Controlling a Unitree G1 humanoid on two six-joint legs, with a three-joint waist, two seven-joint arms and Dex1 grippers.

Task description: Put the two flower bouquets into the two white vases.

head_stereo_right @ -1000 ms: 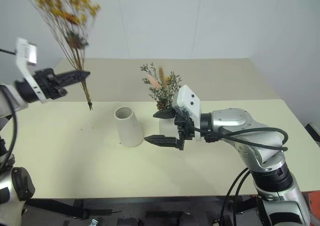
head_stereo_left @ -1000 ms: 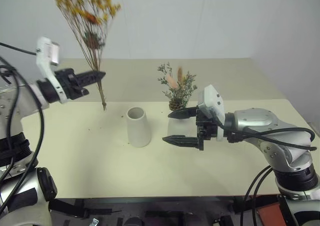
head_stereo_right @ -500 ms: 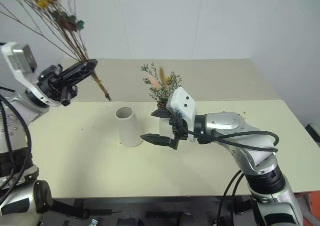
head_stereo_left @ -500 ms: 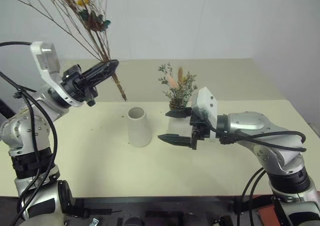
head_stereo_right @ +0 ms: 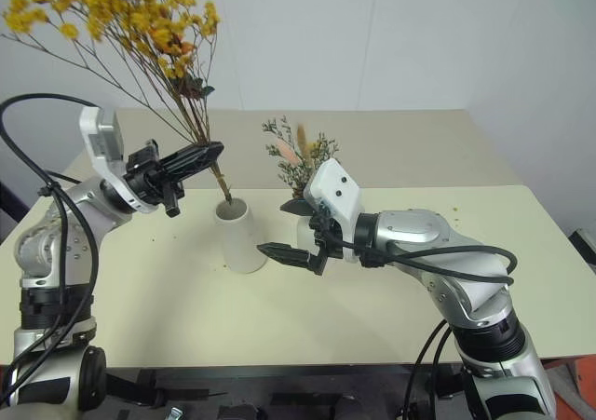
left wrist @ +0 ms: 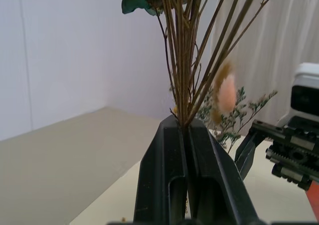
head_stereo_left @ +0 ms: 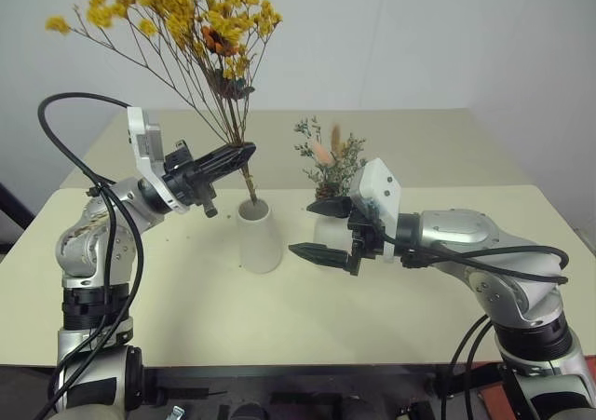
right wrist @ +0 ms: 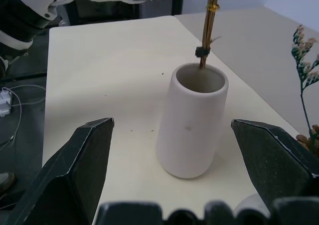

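Note:
Next, I release the yellow-orange bouquet from my left gripper with its stems down in the opening of the tapered white vase (head_stereo_left: 254, 212).
My left gripper (head_stereo_left: 244, 150) is shut on the thin brown stems of the yellow-orange bouquet (head_stereo_left: 191, 10). The bunch stands nearly upright, and its stem ends (right wrist: 203, 53) hang at the far rim of the tapered white vase (head_stereo_left: 259, 238). The grey-green bouquet (head_stereo_left: 328, 164) with pinecone and pink plume stands in the rounded white vase (head_stereo_left: 322, 233), which my right arm mostly hides. My right gripper (head_stereo_left: 321, 229) is wide open beside the tapered vase (right wrist: 192, 130) and holds nothing. In the left wrist view, both black fingers (left wrist: 164, 175) clamp the stems.
Both vases stand mid-table on the cream tabletop (head_stereo_left: 168, 299). A second beige surface (head_stereo_left: 419, 141) runs behind it up to the white wall. Bare tabletop lies in front of the vases and to either side.
My left gripper has swung right with the yellow bouquet and tipped it more upright, so its stem ends have come from left of the tapered vase to its mouth. The right gripper has held still.

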